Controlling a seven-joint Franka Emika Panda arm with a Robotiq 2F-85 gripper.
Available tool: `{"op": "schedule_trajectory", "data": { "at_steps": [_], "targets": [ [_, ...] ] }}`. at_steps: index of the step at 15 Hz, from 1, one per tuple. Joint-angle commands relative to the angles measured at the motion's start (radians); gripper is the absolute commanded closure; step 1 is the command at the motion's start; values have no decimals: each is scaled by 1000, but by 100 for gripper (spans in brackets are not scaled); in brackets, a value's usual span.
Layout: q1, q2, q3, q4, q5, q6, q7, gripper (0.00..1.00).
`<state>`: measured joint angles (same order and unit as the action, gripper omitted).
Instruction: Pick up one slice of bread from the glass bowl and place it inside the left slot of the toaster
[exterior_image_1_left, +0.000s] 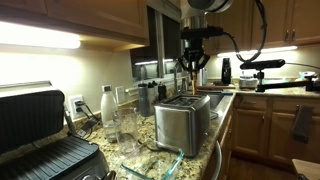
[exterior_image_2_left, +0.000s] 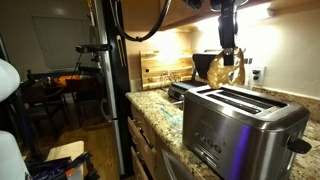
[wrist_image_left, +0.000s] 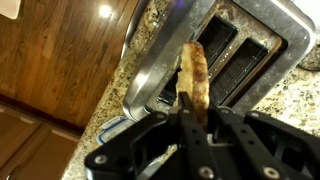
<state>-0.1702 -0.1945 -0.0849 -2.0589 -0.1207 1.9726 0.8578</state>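
My gripper is to release the slice of bread inside the toaster slot (exterior_image_1_left: 188, 99) (wrist_image_left: 197, 62) nearest to the edge of the counter.
My gripper (wrist_image_left: 192, 112) is shut on a tan-brown slice of bread (wrist_image_left: 194, 72) and holds it upright above the brushed steel toaster (wrist_image_left: 235, 45). In the wrist view the slice hangs over the toaster's top, near the edge of one slot. In both exterior views the gripper (exterior_image_1_left: 191, 68) (exterior_image_2_left: 229, 55) hovers above the toaster (exterior_image_1_left: 183, 120) (exterior_image_2_left: 240, 125) with the slice (exterior_image_1_left: 190, 82) (exterior_image_2_left: 227, 70) hanging below it. The glass bowl (exterior_image_1_left: 165, 156) sits on the counter in front of the toaster.
A black-plated contact grill (exterior_image_1_left: 40, 140) stands open at the counter's near end. Clear drinking glasses and a white bottle (exterior_image_1_left: 107, 105) stand beside the toaster. The granite counter edge (wrist_image_left: 110, 90) drops to wooden cabinets. A cutting board (exterior_image_2_left: 160, 68) leans at the back.
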Motion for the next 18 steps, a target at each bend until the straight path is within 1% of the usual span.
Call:
{"op": "schedule_trajectory", "data": {
  "at_steps": [1,6,10,15,18],
  "targets": [
    [3,-2,10,32,21,-9,65,90],
    [17,42,32,67,48,10,165,90],
    [31,93,43,72,63,27,245,90],
    [39,139,33,88,64,26,303,90],
    [36,141,22,93,64,18,317,90]
  ]
}}
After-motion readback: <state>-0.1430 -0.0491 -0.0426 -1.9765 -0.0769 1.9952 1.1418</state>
